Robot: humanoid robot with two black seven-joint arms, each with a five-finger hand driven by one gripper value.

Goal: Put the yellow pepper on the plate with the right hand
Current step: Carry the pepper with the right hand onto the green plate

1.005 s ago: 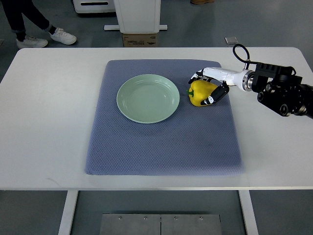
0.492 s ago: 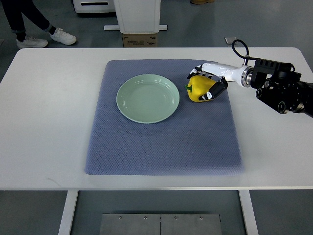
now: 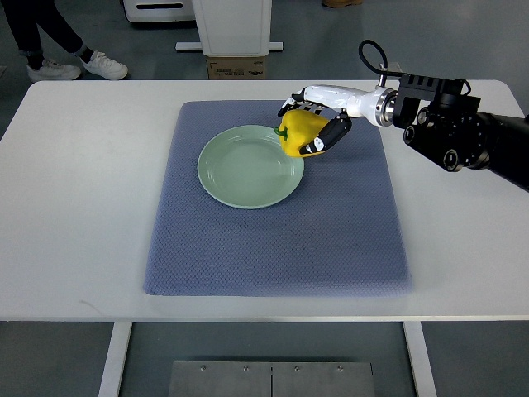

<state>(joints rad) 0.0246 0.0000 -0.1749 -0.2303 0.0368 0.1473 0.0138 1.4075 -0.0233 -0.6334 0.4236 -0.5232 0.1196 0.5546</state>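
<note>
My right gripper will let go of the yellow pepper just off the middle of the pale green plate [image 3: 269, 176], toward my arm.
My right hand [image 3: 314, 126] is shut on the yellow pepper [image 3: 297, 132] and holds it in the air over the right rim of the pale green plate [image 3: 240, 169]. The pepper's green stem points left toward the plate. The plate lies on the blue mat [image 3: 331, 223], in its upper middle part. The right arm [image 3: 455, 132] comes in from the right edge. The left arm does not show.
The mat lies on a white table [image 3: 74, 207]. Beyond the far edge stand a white pedestal [image 3: 231, 25] and a cardboard box [image 3: 236, 68]. A person's legs and white shoes [image 3: 78, 62] show at the top left.
My right hand has lifted the pepper off the mat and carried it left, from right of the plate to above the plate's right rim.
</note>
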